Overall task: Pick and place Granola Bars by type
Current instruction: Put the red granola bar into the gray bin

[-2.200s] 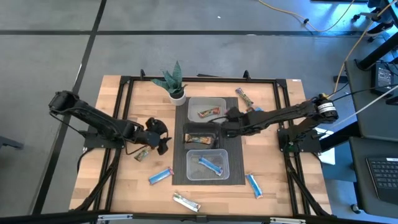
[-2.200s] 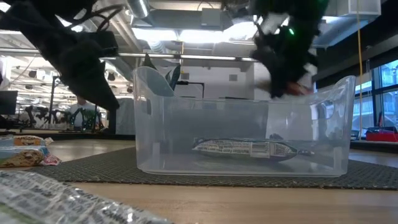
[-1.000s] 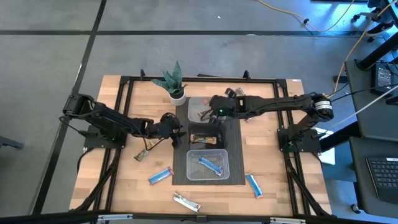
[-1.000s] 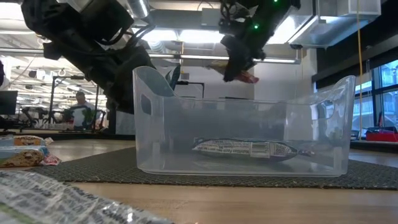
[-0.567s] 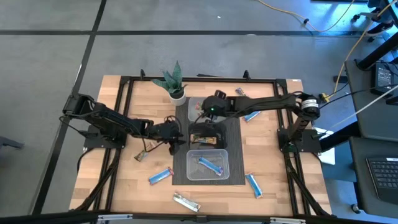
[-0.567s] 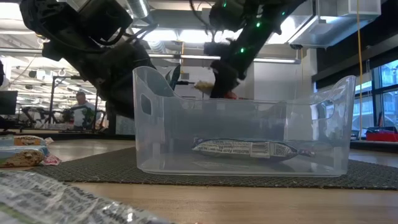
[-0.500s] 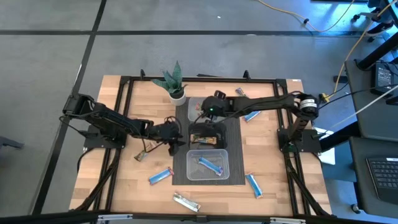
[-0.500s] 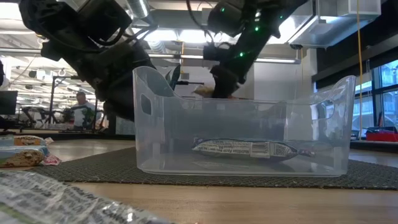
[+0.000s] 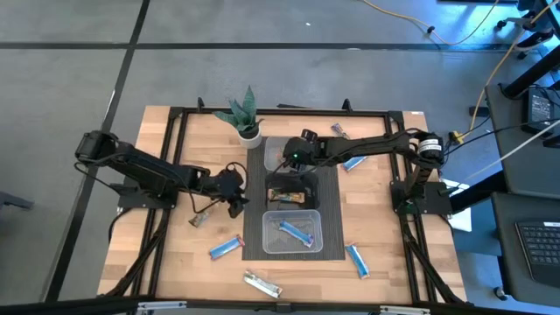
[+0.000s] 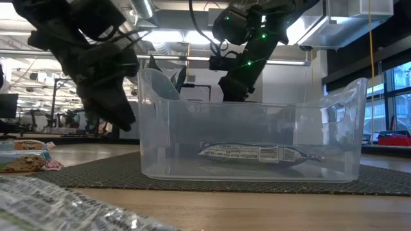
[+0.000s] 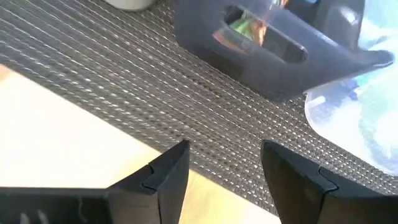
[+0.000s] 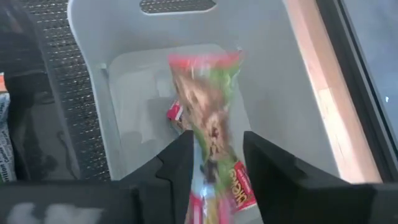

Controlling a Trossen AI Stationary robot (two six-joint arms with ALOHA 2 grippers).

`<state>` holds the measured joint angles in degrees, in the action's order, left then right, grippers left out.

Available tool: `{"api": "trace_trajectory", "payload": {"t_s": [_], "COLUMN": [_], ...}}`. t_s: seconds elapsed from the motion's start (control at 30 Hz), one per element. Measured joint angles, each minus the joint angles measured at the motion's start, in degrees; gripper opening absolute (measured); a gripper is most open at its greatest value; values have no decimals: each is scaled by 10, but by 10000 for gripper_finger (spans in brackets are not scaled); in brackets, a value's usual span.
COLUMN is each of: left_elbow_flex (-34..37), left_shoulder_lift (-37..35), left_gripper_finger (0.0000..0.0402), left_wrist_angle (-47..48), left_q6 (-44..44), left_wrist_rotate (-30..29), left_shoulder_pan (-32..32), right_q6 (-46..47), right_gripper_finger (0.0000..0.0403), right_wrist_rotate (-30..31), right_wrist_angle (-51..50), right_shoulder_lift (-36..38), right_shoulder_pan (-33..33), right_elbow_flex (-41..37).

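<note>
My left gripper should grip the blue bar's middle (image 9: 227,248) next, closing on the wood between the brown bar and the silver bar.
My right gripper (image 12: 217,168) stands open over the far clear bin (image 9: 306,144), its fingers pointing down into it. A granola bar in a red and green wrapper (image 12: 208,99) shows blurred between the fingers, above the bin's floor. The end of another bar (image 12: 176,112) lies on that floor. My left gripper (image 11: 224,180) is open with nothing in it, low over the left edge of the dark mat (image 9: 331,197), beside the middle bin (image 9: 289,179). The near bin (image 9: 293,234) holds a blue bar (image 9: 296,230). My right gripper has a finger on either side of the red and green bar's near end (image 12: 217,193). The bar is blurred, and I cannot tell whether the fingers touch it.
Loose bars lie on the wood. At the left are a brown one (image 9: 200,217) and a blue one (image 9: 226,248). A silver one (image 9: 262,283) lies near the front, and blue ones (image 9: 357,260) (image 9: 353,163) at the right. A potted plant (image 9: 245,118) stands to the left of the far bin.
My right gripper has carried the bar toward the table's left edge and down over the far bin. In the low view the bar showed below its fingertips half a second ago and shows there no more. My left gripper has drawn back from the middle bin toward the table's left edge.
</note>
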<state>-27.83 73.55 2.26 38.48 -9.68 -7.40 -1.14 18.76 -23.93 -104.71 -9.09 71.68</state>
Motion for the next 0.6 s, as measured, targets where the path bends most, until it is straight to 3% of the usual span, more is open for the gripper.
{"api": "trace_trajectory", "payload": {"t_s": [0.17, 0.33, 0.47, 0.6], "left_elbow_flex": [0, -1, -1, -2], "left_shoulder_lift": [-49, -105, -140, -159], "left_gripper_finger": [193, 194, 192, 190], "left_wrist_angle": [13, 24, 27, 29], "left_q6": [-1, -2, -25, -55], "left_wrist_rotate": [-9, -20, -49, -82], "left_shoulder_pan": [-20, -40, -67, -109], "right_q6": [10, 37, 37, 79], "right_gripper_finger": [183, 199, 200, 200], "right_wrist_rotate": [29, 49, 54, 22], "right_wrist_angle": [-16, -104, -158, -176], "right_shoulder_lift": [1, 27, 88, 174], "right_shoulder_pan": [-3, 8, 40, 75], "right_elbow_flex": [6, 50, 54, -12]}}
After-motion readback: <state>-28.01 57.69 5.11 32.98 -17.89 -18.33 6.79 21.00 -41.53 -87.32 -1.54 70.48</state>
